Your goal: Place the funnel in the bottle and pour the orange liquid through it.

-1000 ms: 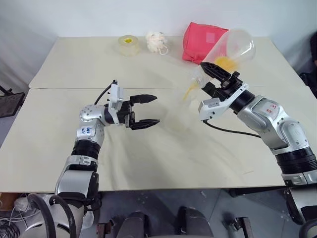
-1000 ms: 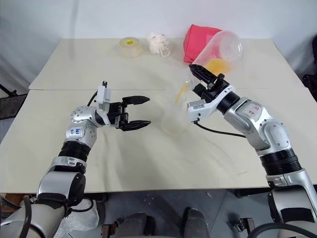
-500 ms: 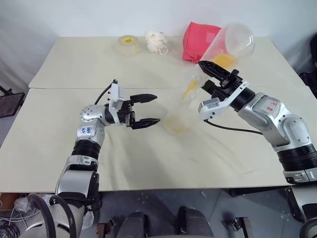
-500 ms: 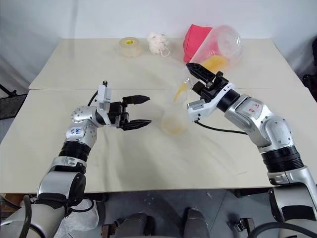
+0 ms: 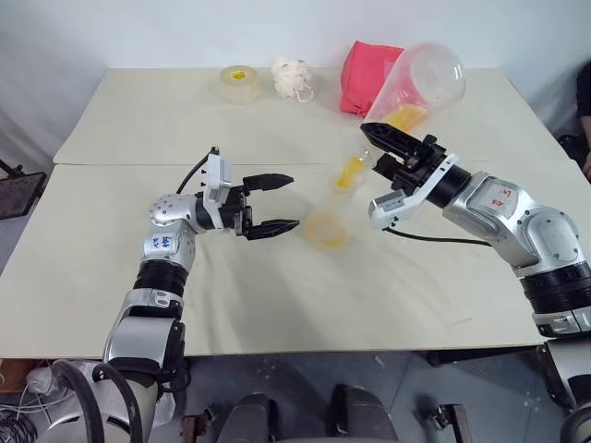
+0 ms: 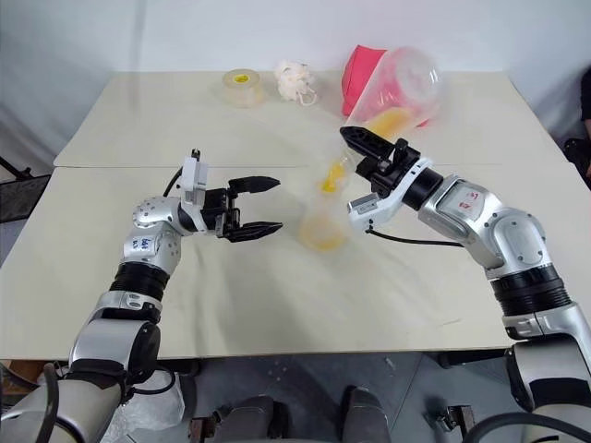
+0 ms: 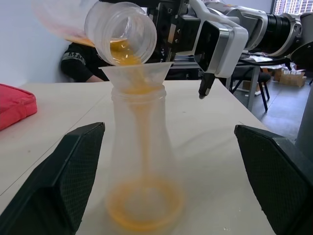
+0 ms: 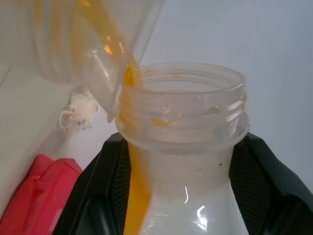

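Note:
My right gripper is going to let go of the clear flask on its own side of the frosted bottle [image 5: 444,209], at a spot near the seam.
The frosted bottle [image 5: 330,214] stands upright on the table, the small clear funnel [image 7: 137,73] seated in its mouth. My right gripper [image 5: 376,146] is shut on the neck of a clear round-based flask [image 5: 427,76] and holds it tipped over the funnel. Orange liquid [image 7: 123,54] runs from the flask's mouth into the funnel and down a thin stream. It pools at the bottle's bottom [image 5: 328,238]. More liquid [image 5: 406,115] lies in the flask. My left gripper [image 5: 289,201] hangs open just left of the bottle, not touching it, its fingers [image 7: 73,171] either side.
At the table's far edge lie a tape roll [image 5: 239,83], a white fluffy ball [image 5: 292,77] and a red pouch [image 5: 367,76] behind the flask. A seam [image 5: 185,164] joins the two tabletops. A person in dark clothes [image 7: 80,61] sits beyond the table.
The right wrist has rolled and tipped the flask further over the funnel. The orange pool in the bottle has grown. The left arm has kept still.

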You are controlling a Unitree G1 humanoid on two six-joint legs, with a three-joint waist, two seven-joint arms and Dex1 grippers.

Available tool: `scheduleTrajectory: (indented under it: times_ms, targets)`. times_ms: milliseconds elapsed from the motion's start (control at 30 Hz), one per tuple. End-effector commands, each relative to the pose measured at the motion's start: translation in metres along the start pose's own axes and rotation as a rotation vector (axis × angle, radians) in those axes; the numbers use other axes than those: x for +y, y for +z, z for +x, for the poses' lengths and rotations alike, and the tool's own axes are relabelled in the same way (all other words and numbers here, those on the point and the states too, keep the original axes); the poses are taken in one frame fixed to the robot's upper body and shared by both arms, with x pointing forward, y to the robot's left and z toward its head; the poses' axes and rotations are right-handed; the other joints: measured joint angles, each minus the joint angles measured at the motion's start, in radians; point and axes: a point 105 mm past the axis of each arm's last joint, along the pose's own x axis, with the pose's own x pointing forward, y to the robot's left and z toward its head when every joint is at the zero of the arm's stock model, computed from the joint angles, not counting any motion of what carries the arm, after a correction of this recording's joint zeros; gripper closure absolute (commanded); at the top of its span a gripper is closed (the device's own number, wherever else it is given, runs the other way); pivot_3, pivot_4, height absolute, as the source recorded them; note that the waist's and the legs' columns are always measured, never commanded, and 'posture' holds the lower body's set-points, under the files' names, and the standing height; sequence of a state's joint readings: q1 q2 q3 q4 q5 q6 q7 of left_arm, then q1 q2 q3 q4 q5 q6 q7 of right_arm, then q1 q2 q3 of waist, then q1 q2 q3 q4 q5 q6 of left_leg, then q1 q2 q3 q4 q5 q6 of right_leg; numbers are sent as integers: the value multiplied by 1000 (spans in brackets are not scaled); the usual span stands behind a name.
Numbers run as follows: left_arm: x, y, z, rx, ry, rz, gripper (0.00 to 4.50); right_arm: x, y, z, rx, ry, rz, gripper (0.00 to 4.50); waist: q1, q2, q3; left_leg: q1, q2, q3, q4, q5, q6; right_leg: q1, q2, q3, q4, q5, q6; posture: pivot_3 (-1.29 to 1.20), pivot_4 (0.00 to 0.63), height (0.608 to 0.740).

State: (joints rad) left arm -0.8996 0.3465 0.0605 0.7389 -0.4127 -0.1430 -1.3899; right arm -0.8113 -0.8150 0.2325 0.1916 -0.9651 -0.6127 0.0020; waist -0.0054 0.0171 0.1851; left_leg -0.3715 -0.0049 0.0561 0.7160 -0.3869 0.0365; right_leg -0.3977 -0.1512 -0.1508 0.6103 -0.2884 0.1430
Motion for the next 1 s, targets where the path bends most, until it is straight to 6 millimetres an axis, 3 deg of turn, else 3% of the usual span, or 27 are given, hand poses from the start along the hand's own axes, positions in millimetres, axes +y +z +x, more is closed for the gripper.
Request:
scheduleTrajectory:
  times_ms: [33,1000]
  targets:
    - [3,11,4,-15,-9,42,0,-20,-10,0,1,-56,-61,2091,0,0,0,0,0,0,0,0,0,0,0,0,0,0,0,0,150,740]
    - [5,10,6,-22,-2,45,0,-30,-8,2,-92,-121,-234,2091,-1,0,0,0,1,0,0,0,0,0,0,0,0,0,0,0,150,740]
